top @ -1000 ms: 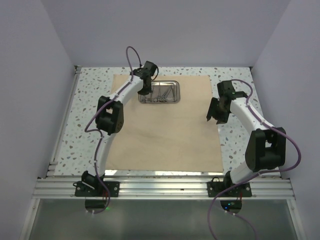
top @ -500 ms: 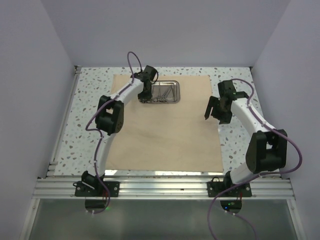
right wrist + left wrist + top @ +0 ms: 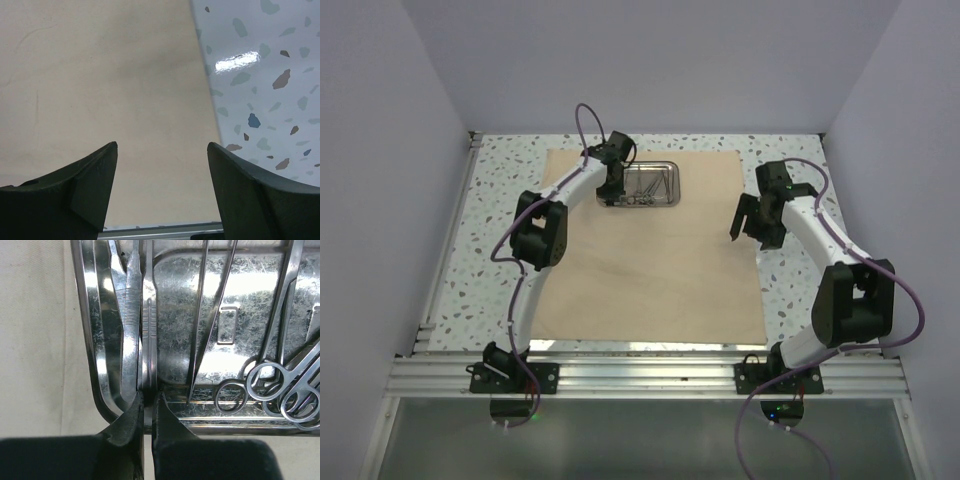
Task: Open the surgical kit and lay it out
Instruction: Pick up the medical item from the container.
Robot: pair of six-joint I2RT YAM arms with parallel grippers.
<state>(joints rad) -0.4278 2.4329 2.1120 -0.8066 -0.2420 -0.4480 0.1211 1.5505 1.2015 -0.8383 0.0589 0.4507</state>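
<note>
My left gripper is going to release the scalpel handle, still in the steel tray. It will set it on the tan cloth, midway (image 3: 587, 281) between the tray's tweezers end and the rail.
The surgical kit's tan cloth (image 3: 650, 260) lies spread flat on the table. Its shiny steel tray (image 3: 675, 190) sits at the cloth's far side. Inside lie a flat scalpel handle (image 3: 149, 325), ribbed tweezers (image 3: 129, 310) and ring-handled scissors (image 3: 265, 382). My left gripper (image 3: 611, 193) is at the tray's left end. In the left wrist view, the left gripper (image 3: 148, 395) is shut on the near end of the scalpel handle. My right gripper (image 3: 748, 228) hovers open over the cloth's right edge (image 3: 100, 75), and the right gripper (image 3: 162, 145) has nothing between its fingers.
The speckled tabletop (image 3: 260, 75) shows to the right of the cloth and round its other sides. White walls close in the left, back and right. An aluminium rail (image 3: 650, 375) runs along the near edge by the arm bases.
The left gripper shifted slightly along the tray's left end and sits closed on the scalpel handle. The right gripper's fingers spread wider and rose a little.
</note>
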